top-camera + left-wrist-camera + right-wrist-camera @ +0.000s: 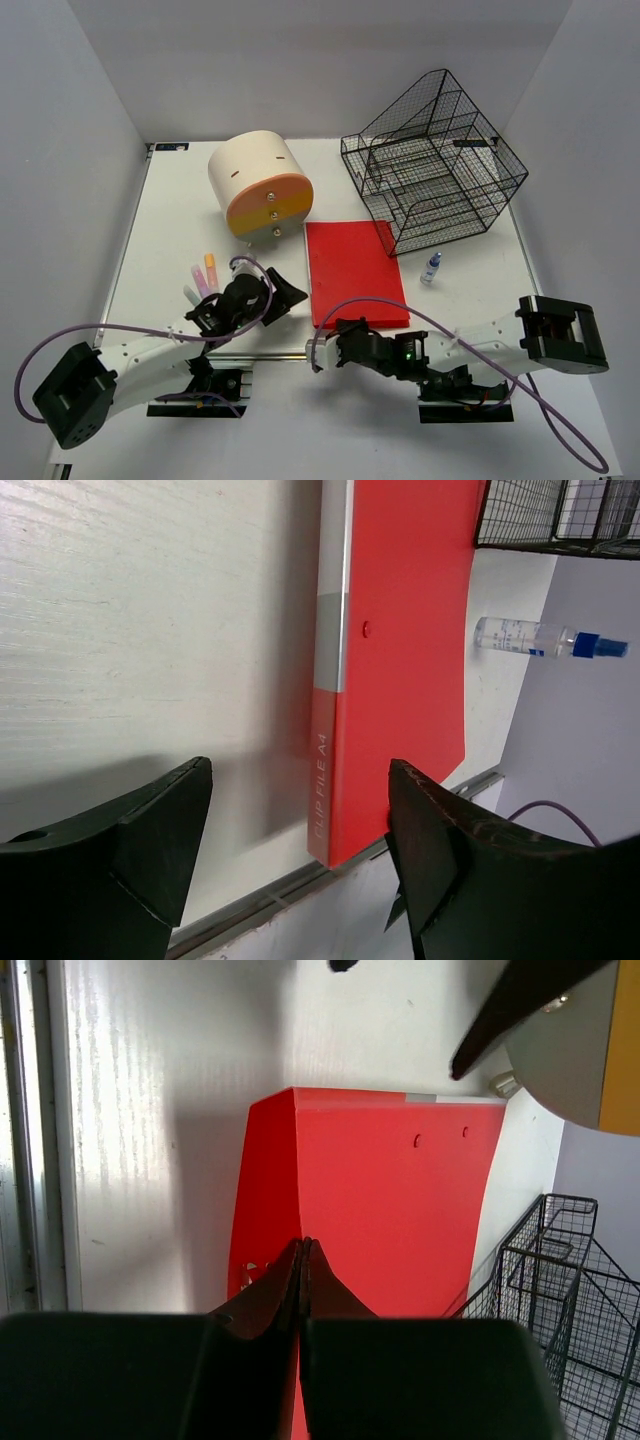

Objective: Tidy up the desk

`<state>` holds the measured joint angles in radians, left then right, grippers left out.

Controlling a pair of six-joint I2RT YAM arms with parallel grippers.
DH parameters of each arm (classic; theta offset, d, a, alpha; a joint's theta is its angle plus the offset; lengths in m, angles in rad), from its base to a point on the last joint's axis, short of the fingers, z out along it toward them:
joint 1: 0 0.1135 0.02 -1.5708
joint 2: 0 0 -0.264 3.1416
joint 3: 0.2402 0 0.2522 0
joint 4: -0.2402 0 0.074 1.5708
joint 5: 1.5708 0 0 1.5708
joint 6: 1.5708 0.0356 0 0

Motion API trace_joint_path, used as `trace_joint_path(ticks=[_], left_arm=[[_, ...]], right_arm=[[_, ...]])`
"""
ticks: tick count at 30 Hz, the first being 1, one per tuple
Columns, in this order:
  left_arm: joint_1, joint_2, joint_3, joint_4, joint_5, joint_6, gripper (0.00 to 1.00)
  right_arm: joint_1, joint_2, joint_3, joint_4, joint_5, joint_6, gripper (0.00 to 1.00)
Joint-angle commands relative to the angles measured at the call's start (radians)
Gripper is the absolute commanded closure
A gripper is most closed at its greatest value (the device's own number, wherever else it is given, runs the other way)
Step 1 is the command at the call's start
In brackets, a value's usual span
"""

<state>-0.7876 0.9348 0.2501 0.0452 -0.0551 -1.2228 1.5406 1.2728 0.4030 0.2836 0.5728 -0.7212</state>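
Note:
The robot's left gripper needs to close on the grey band (310,291) (331,643) of the red clip file's spine, between the white part and the red end of the spine.
A red clip file (355,270) lies flat near the middle of the white desk (180,220). My right gripper (338,332) is at the file's near edge, its jaws pressed together on that edge (302,1245); the red cover (400,1190) rises in a ridge at the fingertips. My left gripper (284,292) stands open just left of the file. In the left wrist view the file's near corner with its red, lettered spine (330,780) end sits between the spread fingers (300,770), closest to the right finger (420,820).
A cream cylindrical drawer box (258,183) with an orange front stands at the back left. A black wire-mesh rack (435,160) is at the back right. A small blue-capped bottle (431,267) lies right of the file. Pink and orange markers (206,274) lie by my left arm. A silver rail (265,352) runs along the near edge.

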Motion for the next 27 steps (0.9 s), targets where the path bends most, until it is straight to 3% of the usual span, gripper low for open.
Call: trace_joint_path(ticks=[1,23,27], left_arm=[[-0.004,0.027,0.012,0.067,0.029,-0.015,0.19],[-0.004,0.472,0.08,0.556,0.192,-0.113,0.18],[-0.004,0.555,0.089,0.648,0.219,-0.15,0.23]], right_arm=[[-0.008,-0.052,-0.012,0.009,-0.027,0.008,1.0],[-0.023,-0.164,-0.029,-0.049,-0.145,0.025,1.0],[-0.027,-0.173,-0.024,-0.057,-0.155,0.028,1.0]])
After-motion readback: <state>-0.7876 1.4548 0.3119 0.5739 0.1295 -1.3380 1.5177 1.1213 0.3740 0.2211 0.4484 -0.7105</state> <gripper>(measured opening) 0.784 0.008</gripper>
